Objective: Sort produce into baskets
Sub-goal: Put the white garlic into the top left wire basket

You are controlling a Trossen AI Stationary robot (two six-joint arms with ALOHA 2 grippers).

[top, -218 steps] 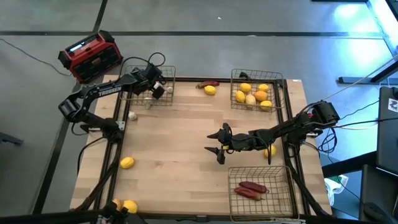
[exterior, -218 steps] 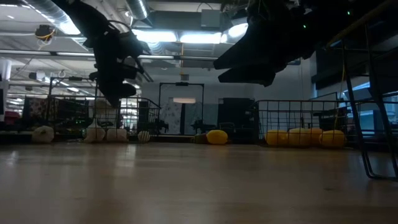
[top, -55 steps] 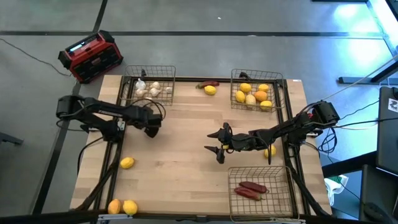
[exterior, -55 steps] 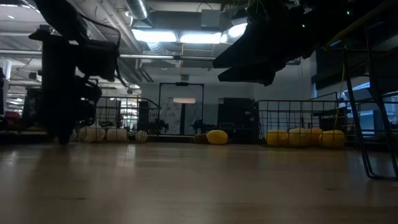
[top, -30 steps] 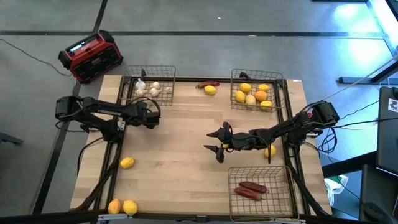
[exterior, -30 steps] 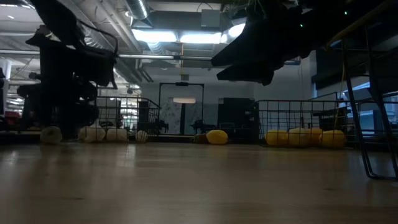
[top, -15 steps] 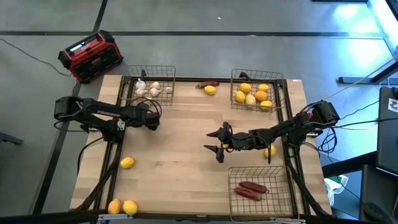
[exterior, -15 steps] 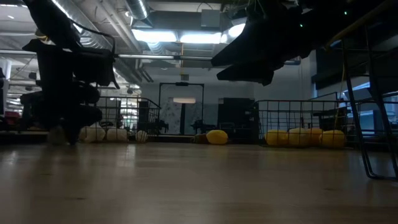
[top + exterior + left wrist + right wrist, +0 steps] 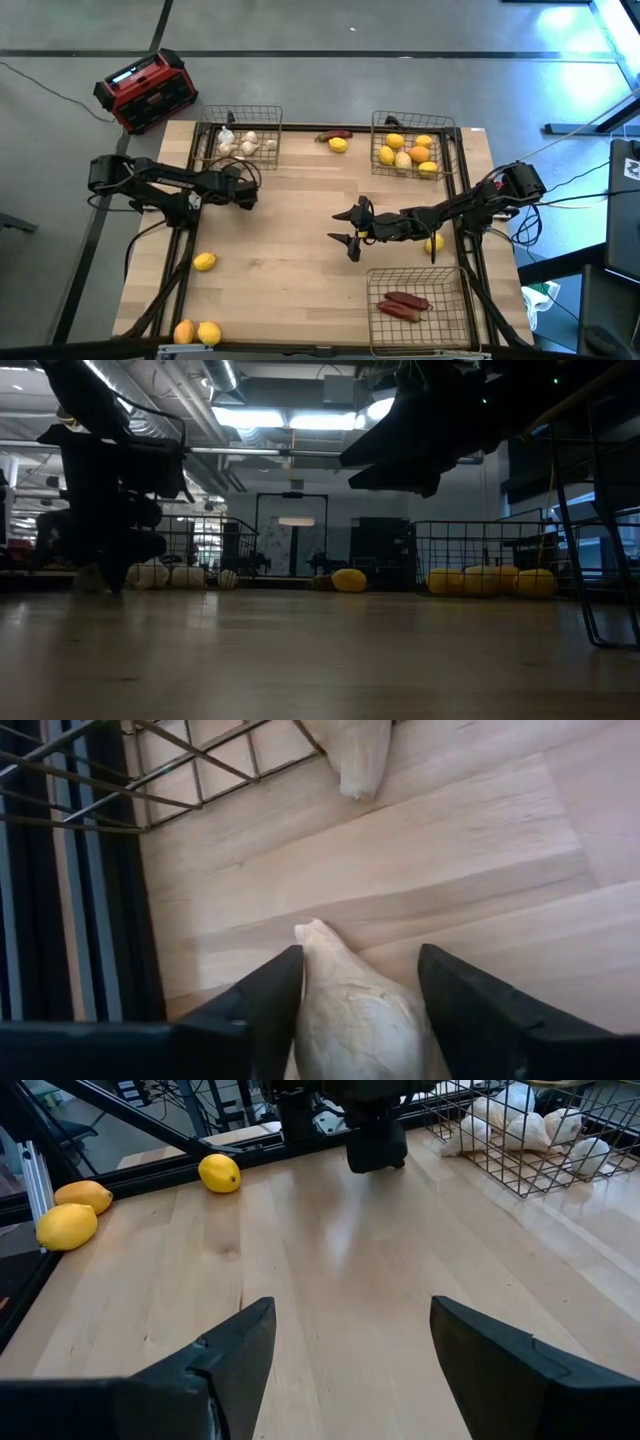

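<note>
I should open my left gripper, back off and pinch the bulb's narrow pointed end (image 9: 320, 940) before lifting it, because the fingers are around the bulb's wide round body.
A whitish bulb (image 9: 355, 1010) lies on the table near its left edge, just in front of the far-left basket (image 9: 240, 125), which holds more bulbs. My left gripper (image 9: 228, 190) (image 9: 360, 1020) points steeply down, its fingers on either side of this bulb. My right gripper (image 9: 338, 228) (image 9: 350, 1370) hangs open above the table's middle, with nothing between its fingers. The far-right basket (image 9: 415, 122) holds yellow and orange fruits. The near-right basket (image 9: 420, 275) holds dark red peppers. My left gripper has the bulb's two sides (image 9: 312, 982) between its two fingers, coming steeply from above and slanting toward the far edge. The bulb's pointed tip (image 9: 310, 928) sticks out past the fingertips toward the basket. It rests on the table.
Loose on the table are a yellow fruit (image 9: 204, 262), an orange and a yellow fruit (image 9: 197, 332) at the near-left corner, a yellow fruit with a red pepper (image 9: 338, 142) at the far edge, and a yellow fruit (image 9: 434, 242) under the right arm. A red and black box (image 9: 145, 90) stands beyond the far-left corner.
My left gripper has tipped further down over the bulb. In the low view the bulb lay in plain sight beside the fingers a second ago and is now mostly hidden behind them. The bulb has stayed on the table.
</note>
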